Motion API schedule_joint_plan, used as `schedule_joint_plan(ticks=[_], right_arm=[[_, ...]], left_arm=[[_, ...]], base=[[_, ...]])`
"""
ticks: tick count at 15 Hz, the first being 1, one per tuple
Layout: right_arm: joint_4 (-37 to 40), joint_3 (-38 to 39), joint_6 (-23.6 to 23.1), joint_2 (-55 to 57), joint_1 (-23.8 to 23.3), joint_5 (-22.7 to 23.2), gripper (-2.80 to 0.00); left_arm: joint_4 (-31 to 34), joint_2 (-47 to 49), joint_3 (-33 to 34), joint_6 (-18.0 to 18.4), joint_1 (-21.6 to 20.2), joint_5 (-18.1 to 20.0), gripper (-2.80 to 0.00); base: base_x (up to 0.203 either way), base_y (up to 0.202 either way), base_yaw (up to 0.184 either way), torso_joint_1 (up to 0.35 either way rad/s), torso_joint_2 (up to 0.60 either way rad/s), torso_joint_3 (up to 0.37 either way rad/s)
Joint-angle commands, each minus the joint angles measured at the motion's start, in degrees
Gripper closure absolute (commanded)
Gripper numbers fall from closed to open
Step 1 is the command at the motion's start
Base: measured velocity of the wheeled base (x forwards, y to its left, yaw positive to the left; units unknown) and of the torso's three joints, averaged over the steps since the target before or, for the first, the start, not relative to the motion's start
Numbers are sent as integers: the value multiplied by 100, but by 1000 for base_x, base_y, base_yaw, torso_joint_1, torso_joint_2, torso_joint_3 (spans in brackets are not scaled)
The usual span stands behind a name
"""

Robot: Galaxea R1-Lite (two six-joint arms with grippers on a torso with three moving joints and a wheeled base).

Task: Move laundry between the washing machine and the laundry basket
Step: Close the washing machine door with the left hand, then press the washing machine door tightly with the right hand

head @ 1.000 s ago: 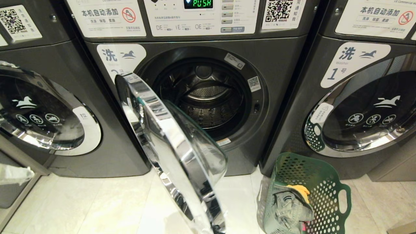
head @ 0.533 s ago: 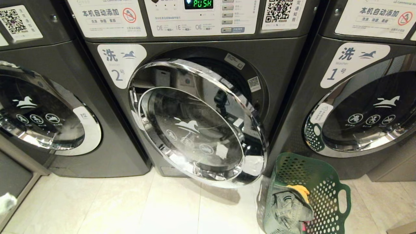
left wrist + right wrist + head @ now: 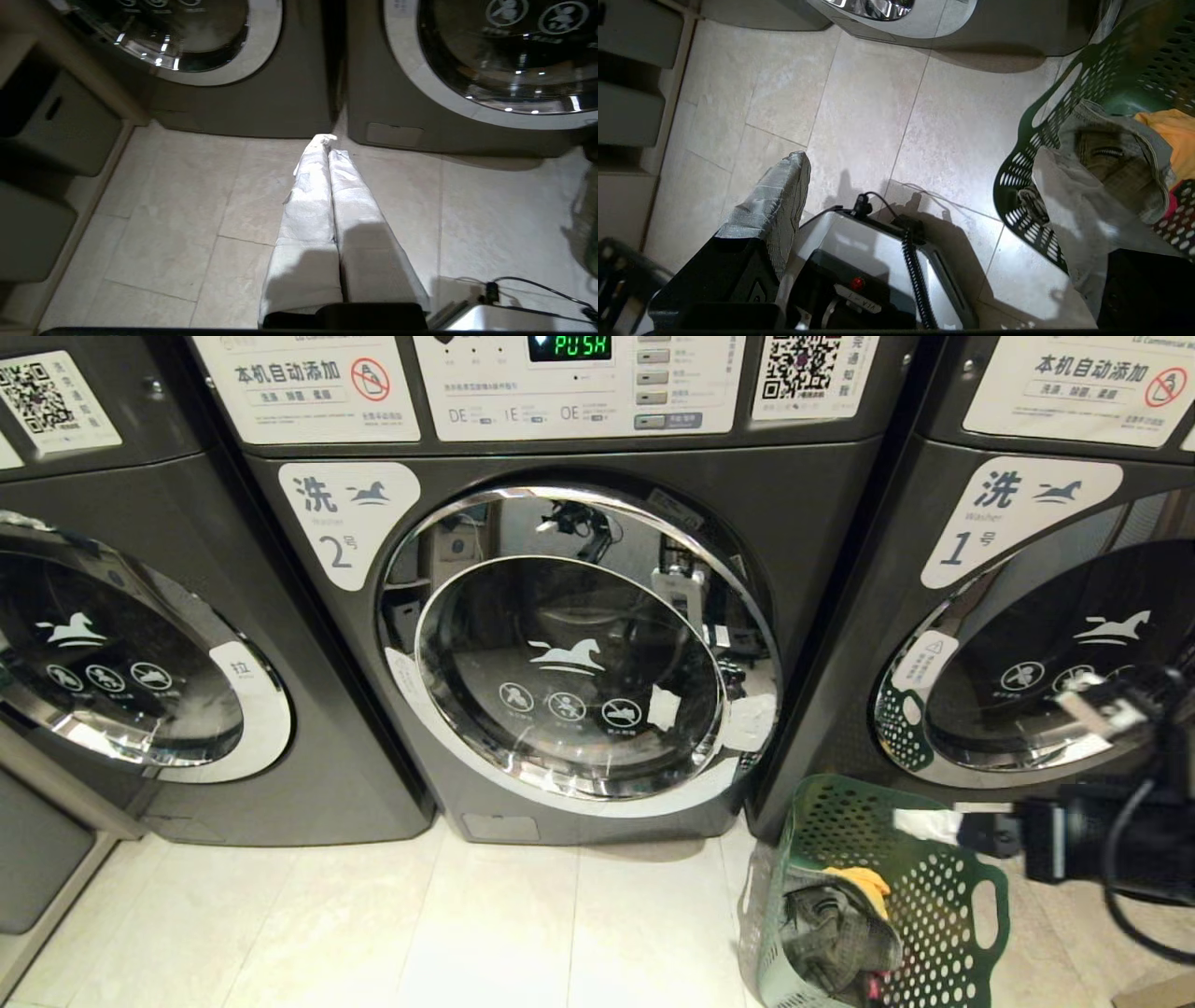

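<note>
The washing machine door is slightly ajar, so next my right gripper needs to close its fingers and press on the washing machine door's white patch [image 3: 747, 735].
The washing machine [image 3: 822, 523], dark grey and labelled 2, stands in the middle with its chrome-rimmed glass door [image 3: 579, 653] against the front. On the floor to its right sits the green laundry basket [image 3: 943, 905], which holds the laundry: grey-green jeans [image 3: 836, 933], a yellow-orange piece [image 3: 864, 882] and a bit of red [image 3: 1174, 203]. My right arm [image 3: 1092, 845] reaches in from the right above the basket. In the right wrist view the right gripper [image 3: 920, 156] is open and empty beside the basket's rim [image 3: 1057, 93]. My left gripper [image 3: 327, 142] is shut and empty, low over the floor before the washers.
A like washer labelled 1 [image 3: 1055, 644] stands on the right and another [image 3: 121, 644] on the left. A low grey cabinet [image 3: 37, 859] is at the far left. My silver base with its cable [image 3: 878, 261] lies under the right gripper. Pale floor tiles [image 3: 373, 924] spread before the machines.
The washer's door has swung from wide open to against the front. My right arm has come into the head view from the right. The white left fingertip at the left edge has gone.
</note>
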State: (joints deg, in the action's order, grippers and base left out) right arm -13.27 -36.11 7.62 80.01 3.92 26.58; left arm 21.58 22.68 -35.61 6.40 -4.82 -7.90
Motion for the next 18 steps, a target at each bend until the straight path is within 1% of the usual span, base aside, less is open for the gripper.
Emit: schedule_joint_plan(ticks=[1,2,3,4,5,6,7,8,10,12,14,15,17,18], right_arm=[[-1473,-100,-30,2205,184,-28,-280],[-1805,-211,-47,2622,244,-44,-280],[-2058,-388,-60,3011,304,-75,-280],[-2327,-605,-66,3377,344,-155,-280],[-2660,-855,-68,3752,380,-300,-280],[-3060,-1166,-54,4133,406,-503,-280],[-3416,-1512,-4,4398,440,-737,-280],[-3540,-1635,47,4487,490,-860,-280],[-3370,-1409,64,4119,606,-1002,-280],[-3268,-1200,105,3860,909,-1052,-280],[-3355,-1332,150,3915,1079,-1191,-280],[-3335,-1423,144,3941,1083,-1411,-280],[-3303,-1788,142,4091,1131,-2059,-280],[-3270,-1918,147,4131,1162,-2206,-280]], left_arm=[[-65,-659,348,148,-4,-267,0],[-103,-655,309,239,7,-280,0],[-130,-659,425,221,13,-269,0],[-175,-673,483,189,65,-71,0],[-207,-724,524,186,157,366,0],[-228,-816,564,190,222,909,0],[-237,-865,599,172,259,1159,0],[-188,-874,629,152,265,1142,0],[-238,-888,847,165,271,1133,0],[-242,-906,924,169,279,1133,0],[-242,-932,933,161,288,1140,0],[-233,-932,942,169,288,1133,0],[-233,-942,978,178,288,1133,0],[-237,-962,1015,173,292,1133,0]], base=[[0,0,0,0,0,0],[0,0,0,0,0,0],[0,0,0,0,0,0],[0,0,0,0,0,0],[0,0,0,0,0,0],[0,0,0,0,0,0],[0,0,0,0,0,0],[0,0,0,0,0,0],[0,0,0,0,0,0],[0,0,0,0,0,0],[0,0,0,0,0,0],[0,0,0,0,0,0],[0,0,0,0,0,0],[0,0,0,0,0,0]])
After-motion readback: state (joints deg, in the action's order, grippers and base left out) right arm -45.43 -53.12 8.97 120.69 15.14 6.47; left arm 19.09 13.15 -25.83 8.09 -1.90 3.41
